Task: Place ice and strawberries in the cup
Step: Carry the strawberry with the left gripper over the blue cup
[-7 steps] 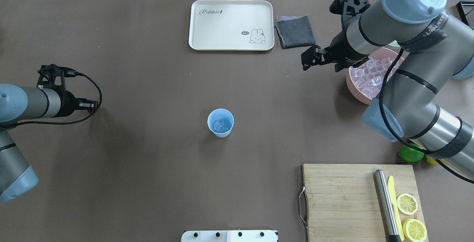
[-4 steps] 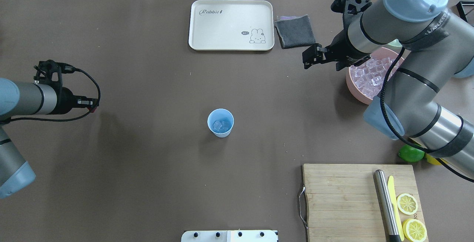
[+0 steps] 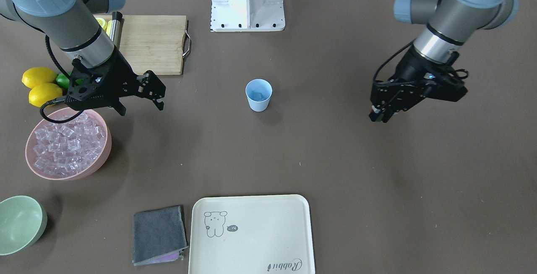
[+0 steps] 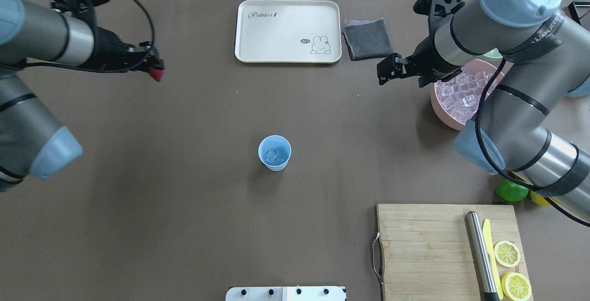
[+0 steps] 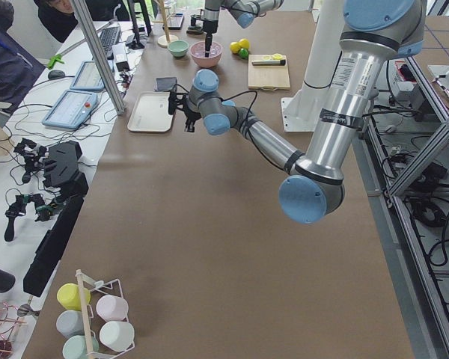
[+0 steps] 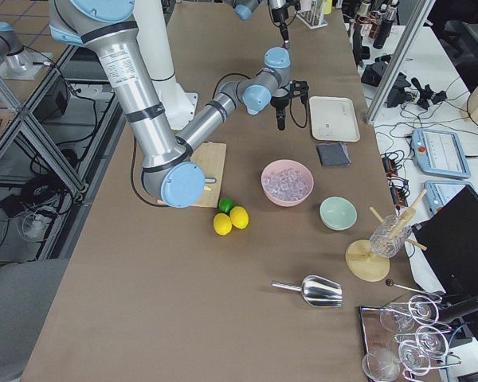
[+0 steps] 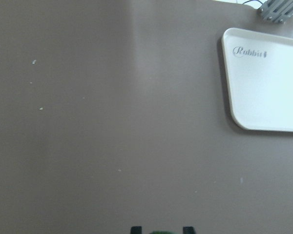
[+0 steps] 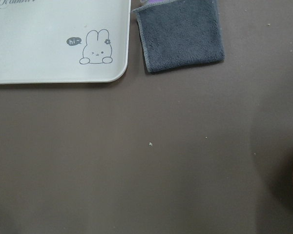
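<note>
My left gripper will let go of the strawberry on top of the ice inside the light blue cup (image 3: 260, 95).
The light blue cup (image 4: 274, 152) stands upright mid-table with a few cubes of ice (image 4: 273, 156) inside; it also shows from across the table as the cup (image 3: 259, 94). More ice (image 4: 461, 93) fills a pink bowl (image 3: 98, 158). My left gripper (image 4: 154, 71) hovers over the far left of the table, shut on a small red strawberry (image 4: 157, 76); its green top (image 7: 160, 233) peeks in at the bottom edge of the left wrist view. My right gripper (image 4: 383, 70) hangs open and empty just left of the pink bowl.
A cream rabbit tray (image 4: 288, 31) and a grey cloth (image 4: 367, 38) lie at the far edge. A wooden cutting board (image 4: 424, 250) with a knife and lemon halves sits near right. Whole lemons (image 3: 40, 85), a lime and a pale green bowl (image 3: 19, 223) are beside the pink bowl.
My left arm has swung away from the robot's side toward the far side of the table, carrying the strawberry with it. The right arm has hardly moved.
</note>
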